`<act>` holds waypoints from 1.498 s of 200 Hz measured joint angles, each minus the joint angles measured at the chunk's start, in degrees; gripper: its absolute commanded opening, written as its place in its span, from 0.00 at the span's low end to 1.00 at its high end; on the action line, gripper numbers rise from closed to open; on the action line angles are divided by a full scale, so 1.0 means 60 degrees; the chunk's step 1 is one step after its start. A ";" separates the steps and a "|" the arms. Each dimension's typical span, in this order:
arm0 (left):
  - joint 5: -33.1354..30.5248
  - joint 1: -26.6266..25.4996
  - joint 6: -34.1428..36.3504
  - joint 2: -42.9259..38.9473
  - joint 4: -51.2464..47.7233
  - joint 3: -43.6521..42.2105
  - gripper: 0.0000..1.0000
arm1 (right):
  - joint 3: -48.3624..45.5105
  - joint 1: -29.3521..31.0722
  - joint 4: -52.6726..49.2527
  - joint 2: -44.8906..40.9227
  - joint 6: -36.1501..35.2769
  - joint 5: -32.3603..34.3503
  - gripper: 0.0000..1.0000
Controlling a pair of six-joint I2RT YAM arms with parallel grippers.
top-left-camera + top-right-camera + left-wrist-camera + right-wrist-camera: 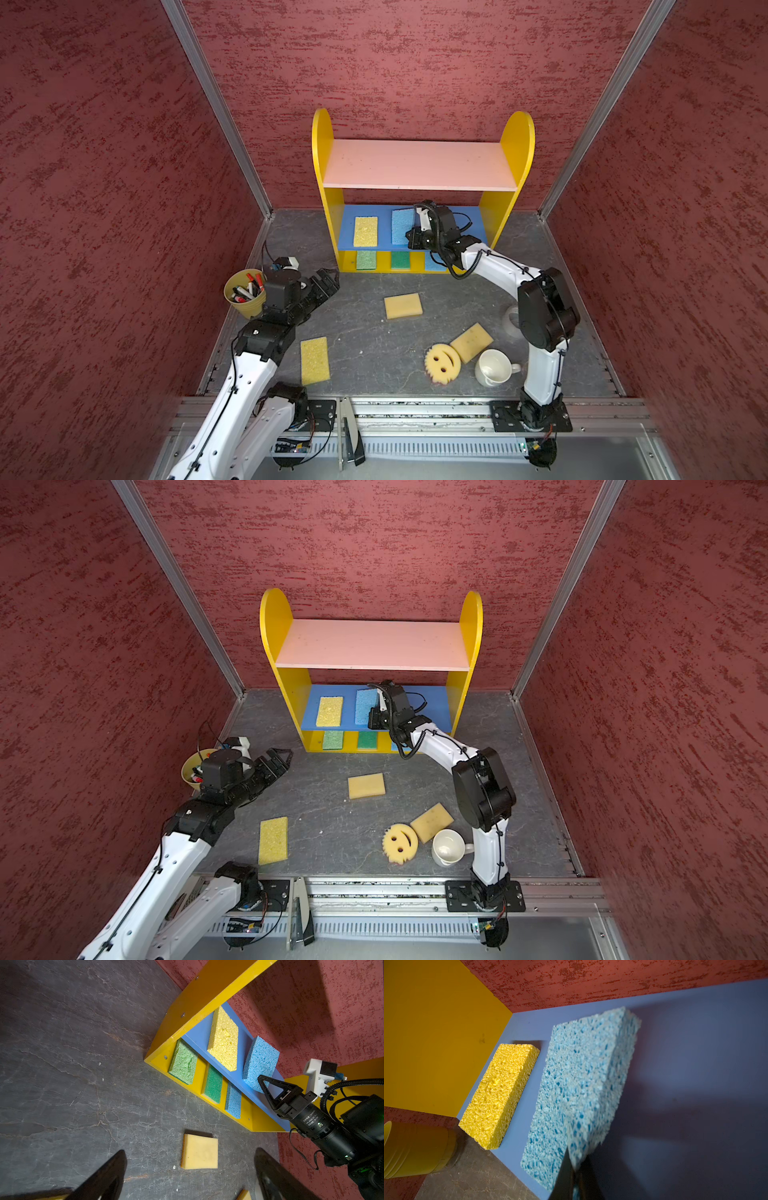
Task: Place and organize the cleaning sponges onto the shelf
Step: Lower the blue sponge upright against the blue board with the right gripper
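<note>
The robot's right gripper will release the blue sponge on the blue middle board (404, 230) (576, 1108) next to the flat yellow sponge.
The shelf (415, 166) stands at the back wall. My right gripper (576, 1165) is shut on the edge of a blue sponge (581, 1084), which is tilted over the blue middle board beside a flat yellow sponge (365, 231). On the base lie a light green sponge (366, 260), a dark green one (400, 260) and a blue one (434, 264). A tan sponge (403, 306), a yellow one (315, 360), a round smiley one (443, 362) and another tan one (471, 342) lie on the table. My left gripper (326, 282) hovers open, short of the tan sponge (200, 1152).
A white mug (494, 368) stands near the smiley sponge and the tan sponge at the front right. A yellow cup of markers (245, 293) sits by the left wall, just behind my left wrist. Red walls close in three sides.
</note>
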 measured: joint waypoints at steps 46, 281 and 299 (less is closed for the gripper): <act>0.0106 0.0007 -0.0044 -0.0036 0.0004 -0.0087 0.95 | -0.0229 -0.0022 0.0240 -0.0062 0.0200 -0.0361 0.00; 0.0412 0.0062 -0.0302 0.0044 0.0189 -0.0178 0.95 | -0.0616 -0.0364 0.0291 -0.0361 0.0685 -0.0867 0.36; 0.0437 0.0062 -0.0346 0.0055 0.0229 -0.0178 0.95 | -0.0616 -0.0364 0.0273 -0.0361 0.0685 -0.0867 0.42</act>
